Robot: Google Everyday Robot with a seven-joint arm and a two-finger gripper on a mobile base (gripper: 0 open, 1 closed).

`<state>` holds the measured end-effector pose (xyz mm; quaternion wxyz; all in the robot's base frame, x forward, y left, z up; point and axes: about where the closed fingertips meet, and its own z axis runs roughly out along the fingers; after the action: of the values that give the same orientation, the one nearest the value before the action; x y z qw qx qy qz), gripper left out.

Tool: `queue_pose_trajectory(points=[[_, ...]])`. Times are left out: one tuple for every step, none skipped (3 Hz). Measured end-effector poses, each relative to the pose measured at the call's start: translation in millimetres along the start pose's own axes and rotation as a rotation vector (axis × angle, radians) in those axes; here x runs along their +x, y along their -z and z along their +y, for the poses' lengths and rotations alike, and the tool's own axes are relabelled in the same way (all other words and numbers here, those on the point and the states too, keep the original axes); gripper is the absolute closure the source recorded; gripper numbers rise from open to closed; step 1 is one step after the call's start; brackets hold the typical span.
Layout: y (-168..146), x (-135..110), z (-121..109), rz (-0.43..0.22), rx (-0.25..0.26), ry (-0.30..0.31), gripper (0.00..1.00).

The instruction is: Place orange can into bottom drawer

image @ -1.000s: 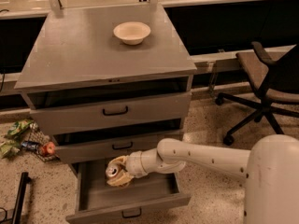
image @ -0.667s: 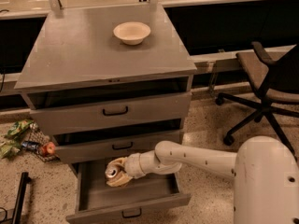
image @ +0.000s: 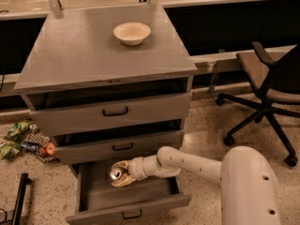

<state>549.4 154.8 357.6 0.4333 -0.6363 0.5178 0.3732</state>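
Note:
My gripper will let go of the orange can on the bottom drawer's inside (image: 122, 176), well behind the black handle of the drawer.
The bottom drawer (image: 129, 203) of the grey cabinet is pulled open, its black handle on the front. My gripper (image: 120, 174) reaches into it from the right and is shut on the orange can (image: 116, 173), held on its side with the silver top facing the camera. The can is still held above the drawer floor, left of the drawer's middle. My white arm (image: 187, 163) runs from the lower right.
A cream bowl (image: 131, 33) sits on the cabinet top (image: 84, 50). The two upper drawers (image: 115, 112) are slightly open. Litter and a basket (image: 28, 142) lie on the floor at left. An office chair (image: 269, 88) stands at right.
My gripper with the can has come down into the bottom drawer; the arm has shifted with it.

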Motion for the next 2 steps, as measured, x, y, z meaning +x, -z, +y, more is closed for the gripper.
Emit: queue_pose_trajectory(points=[[0,33,-8,-0.026,0.044,-0.004,1.0],[-7,63,-9,-0.053,0.057,-0.018,1.0]])
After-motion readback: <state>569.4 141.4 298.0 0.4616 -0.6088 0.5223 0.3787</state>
